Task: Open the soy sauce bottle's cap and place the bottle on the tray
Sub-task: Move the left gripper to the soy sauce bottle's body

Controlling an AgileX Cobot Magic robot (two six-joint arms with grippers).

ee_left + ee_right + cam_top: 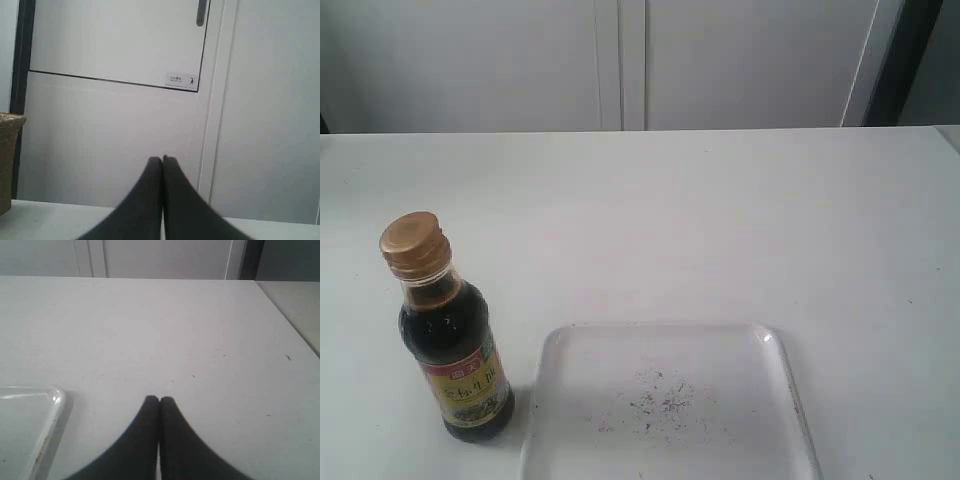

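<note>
Next, I will move my left gripper to the soy sauce bottle and close it around the top of its label [460, 368], well below the golden-orange cap.
The soy sauce bottle [454, 348] stands upright on the white table at the front left, with its golden-orange cap [415, 243] closed on top. Just to its right lies the clear tray [775, 365], flat, with dark specks in its middle; one corner of the tray [52, 405] also shows in the right wrist view. Neither arm appears in the exterior view. My left gripper [162, 159] is shut with nothing between its dark fingers and faces a white cabinet wall. My right gripper [159, 399] is shut and empty too, held over bare table beside the tray corner.
White cabinet doors [620, 60] run along the back of the table. A woven basket [7, 160] stands at the table's edge in the left wrist view. The table's side edge [287, 325] shows in the right wrist view.
</note>
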